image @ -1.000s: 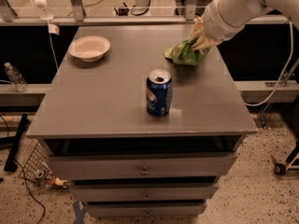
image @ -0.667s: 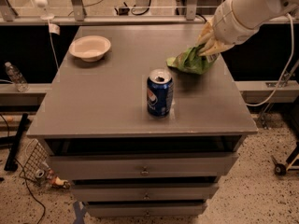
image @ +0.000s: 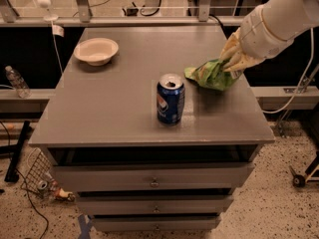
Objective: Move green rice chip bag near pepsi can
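Next, the gripper should move the green rice chip bag closer to the blue pepsi can and lower it to the grey tabletop (image: pixel 203 119). The bag is still held above the tabletop now, too early to let go.
The green rice chip bag (image: pixel 212 74) is crinkled and held just above the grey tabletop (image: pixel 114 103) at its right side. My gripper (image: pixel 233 63) comes in from the upper right and is shut on the bag's right end. The blue pepsi can (image: pixel 170 98) stands upright near the middle front of the table, with its top open. The bag's left tip is a short way to the right of and behind the can, not touching it.
A white bowl (image: pixel 96 51) sits at the back left of the table. The table is a drawer cabinet with several drawers (image: pixel 154 178). A plastic bottle (image: pixel 16 81) stands upright on a ledge at the left. Cables and a wire basket (image: pixel 37 171) are on the floor.
My gripper has carried the bag from the back right of the table forward, toward the front and closer to the can. The can and bowl have not moved.
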You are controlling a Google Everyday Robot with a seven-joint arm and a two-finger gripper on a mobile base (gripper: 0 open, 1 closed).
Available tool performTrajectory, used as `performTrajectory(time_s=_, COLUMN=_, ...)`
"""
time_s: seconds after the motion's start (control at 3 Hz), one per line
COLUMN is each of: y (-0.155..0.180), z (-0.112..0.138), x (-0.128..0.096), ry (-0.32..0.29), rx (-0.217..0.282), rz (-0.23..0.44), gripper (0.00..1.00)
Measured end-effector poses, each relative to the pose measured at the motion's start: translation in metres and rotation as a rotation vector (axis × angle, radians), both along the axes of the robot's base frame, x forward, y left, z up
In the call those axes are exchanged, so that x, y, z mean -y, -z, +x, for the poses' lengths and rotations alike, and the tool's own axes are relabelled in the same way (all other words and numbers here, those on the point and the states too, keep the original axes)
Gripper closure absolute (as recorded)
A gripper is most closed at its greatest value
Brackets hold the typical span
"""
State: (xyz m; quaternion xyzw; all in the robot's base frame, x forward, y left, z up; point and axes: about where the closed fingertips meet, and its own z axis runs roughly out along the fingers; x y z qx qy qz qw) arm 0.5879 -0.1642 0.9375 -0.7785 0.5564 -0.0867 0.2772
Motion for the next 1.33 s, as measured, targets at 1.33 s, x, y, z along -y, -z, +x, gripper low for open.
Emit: performTrajectory(time_s=1.33, y=0.061, z=-0.078, x=-0.025, ry=-0.034, rx=-0.155, rz=0.075, gripper=1.0)
